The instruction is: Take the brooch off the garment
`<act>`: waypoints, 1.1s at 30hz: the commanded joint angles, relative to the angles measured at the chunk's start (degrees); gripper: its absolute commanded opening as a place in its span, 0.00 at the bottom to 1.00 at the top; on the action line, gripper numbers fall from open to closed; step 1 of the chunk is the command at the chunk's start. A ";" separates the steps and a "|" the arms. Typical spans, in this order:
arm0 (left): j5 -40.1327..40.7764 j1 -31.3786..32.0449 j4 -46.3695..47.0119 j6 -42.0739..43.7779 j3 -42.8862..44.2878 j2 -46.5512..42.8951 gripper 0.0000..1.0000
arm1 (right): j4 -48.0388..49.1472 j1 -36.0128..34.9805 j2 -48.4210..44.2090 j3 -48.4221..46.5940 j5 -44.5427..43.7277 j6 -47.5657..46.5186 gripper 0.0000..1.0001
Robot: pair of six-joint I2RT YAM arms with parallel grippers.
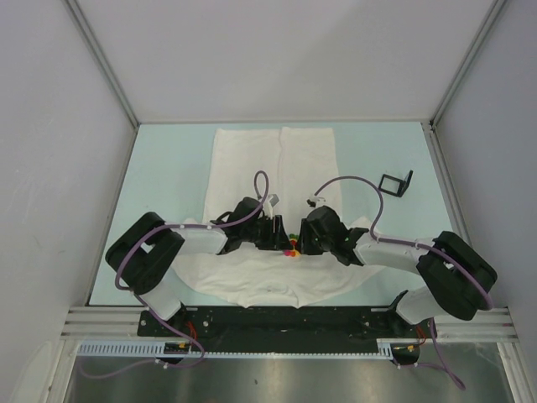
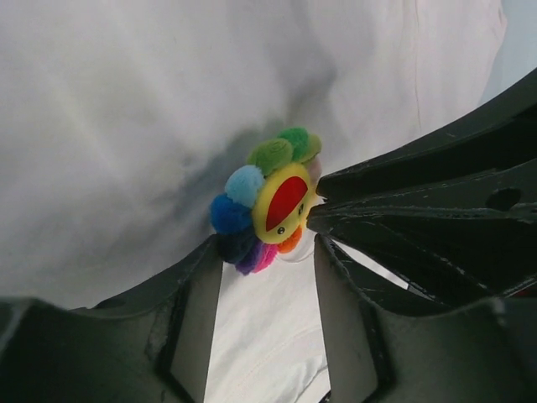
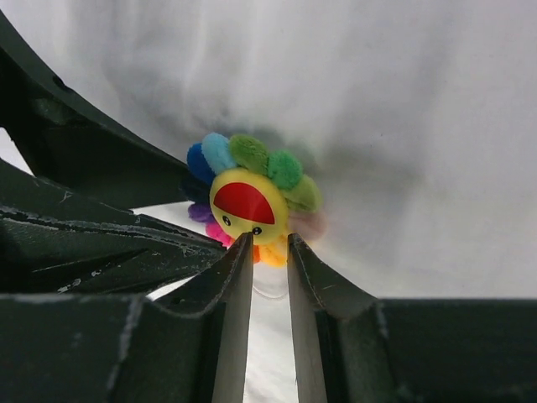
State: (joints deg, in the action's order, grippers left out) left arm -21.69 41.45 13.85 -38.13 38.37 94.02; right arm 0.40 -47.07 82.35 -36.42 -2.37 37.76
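The brooch's back faces the garment while I pinch the orange petals with my right gripper, so it should open, take the purple petal (image 3: 200, 212) and tilt the brooch up.
The brooch (image 1: 292, 249) is a small rainbow flower with a yellow and red centre, pinned to the white garment (image 1: 268, 159) near its front part. Both grippers meet at it. In the right wrist view my right gripper (image 3: 270, 239) is nearly shut, its tips pinching the lower orange-yellow petal of the brooch (image 3: 249, 197). In the left wrist view my left gripper (image 2: 267, 252) stands open, with the brooch (image 2: 273, 201) at its tips and white cloth (image 2: 126, 126) showing between the fingers. The right gripper's fingers (image 2: 377, 210) touch the brooch's right edge there.
A small black frame-like object (image 1: 396, 182) lies on the pale table to the right of the garment. Grey walls close the table on three sides. The cloth lies nearly flat around the brooch (image 3: 403, 126).
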 commanded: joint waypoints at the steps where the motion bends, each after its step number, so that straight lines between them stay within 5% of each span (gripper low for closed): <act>1: -1.60 0.30 4.52 -1.33 0.57 -0.24 0.47 | 3.11 -0.39 1.23 -1.02 -2.28 1.18 0.27; 10: -4.94 0.82 9.18 -4.93 -0.23 -0.50 0.35 | 2.23 -1.10 2.47 -1.02 -4.92 -0.05 0.27; 19: -4.50 2.76 9.62 -6.26 -0.14 -2.00 0.38 | -0.14 -1.18 0.01 -0.93 -5.98 0.03 0.29; 33: -4.77 2.93 10.50 -5.73 -2.68 -5.68 0.52 | -8.66 -2.06 -12.73 0.48 -10.36 7.49 0.66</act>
State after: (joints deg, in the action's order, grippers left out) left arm -25.78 43.53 20.82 -43.62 37.36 91.94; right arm -7.77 -48.93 75.00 -35.31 -9.43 40.93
